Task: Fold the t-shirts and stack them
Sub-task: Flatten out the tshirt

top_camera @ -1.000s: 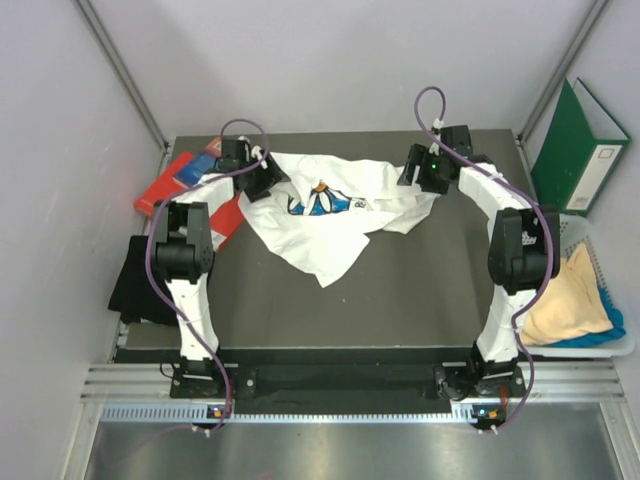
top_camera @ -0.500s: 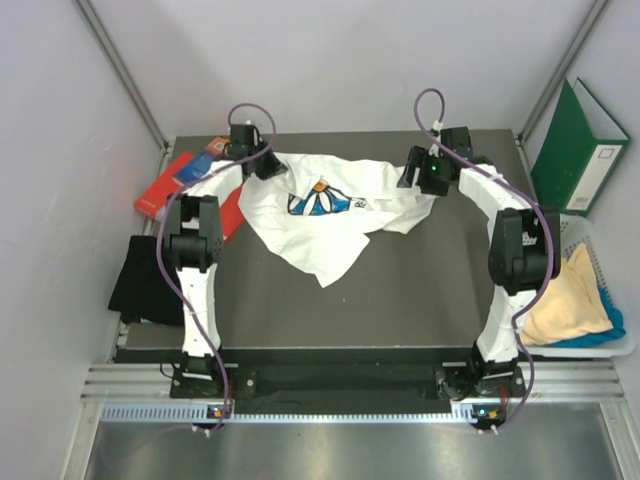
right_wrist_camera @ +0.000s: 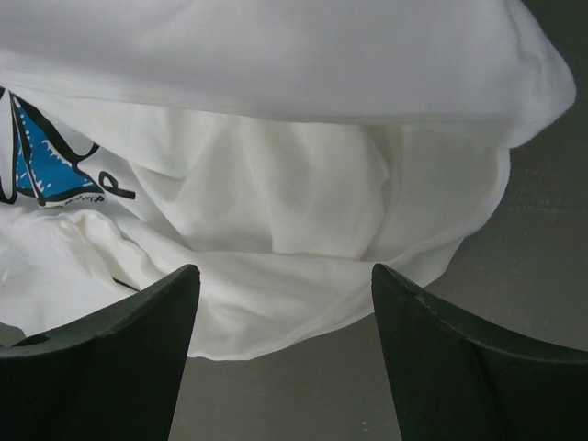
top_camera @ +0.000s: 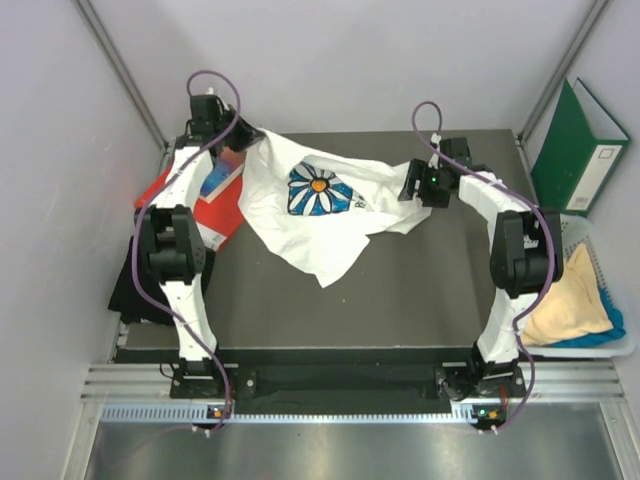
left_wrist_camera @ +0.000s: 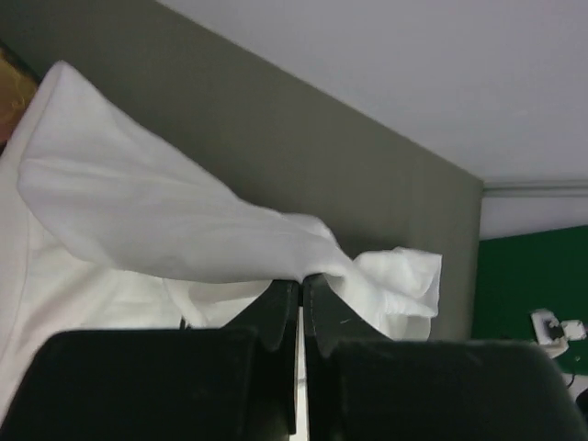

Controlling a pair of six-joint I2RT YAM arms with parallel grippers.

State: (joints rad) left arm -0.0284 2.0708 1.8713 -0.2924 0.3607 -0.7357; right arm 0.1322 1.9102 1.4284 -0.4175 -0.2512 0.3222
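I need to next move my right gripper to the white t-shirt's far corner (top_camera: 408,166) (right_wrist_camera: 537,101), at the bunched end nearest the green binder, and close it there.
A white t-shirt (top_camera: 320,225) with a blue daisy print (top_camera: 318,190) lies crumpled across the far half of the dark table (top_camera: 420,290). My left gripper (top_camera: 238,138) (left_wrist_camera: 300,278) is shut on the shirt's far-left edge and holds it raised and stretched toward the back left corner. Over the shirt's bunched right end (right_wrist_camera: 303,220) hovers my right gripper (top_camera: 414,186) (right_wrist_camera: 285,276), open and with nothing between its fingers. A black t-shirt (top_camera: 135,285) hangs off the table's left edge. A pale yellow t-shirt (top_camera: 565,300) and a blue one (top_camera: 605,330) lie in the basket.
Red and blue books (top_camera: 165,190) lie at the far left under the left arm. A white mesh basket (top_camera: 600,350) stands off the right edge of the table, with a green binder (top_camera: 580,150) leaning behind it. Grey walls close in the back and sides.
My left gripper shut on the shirt's edge and drew it up and toward the back left corner, spreading the cloth so the whole daisy shows. The right gripper barely moved.
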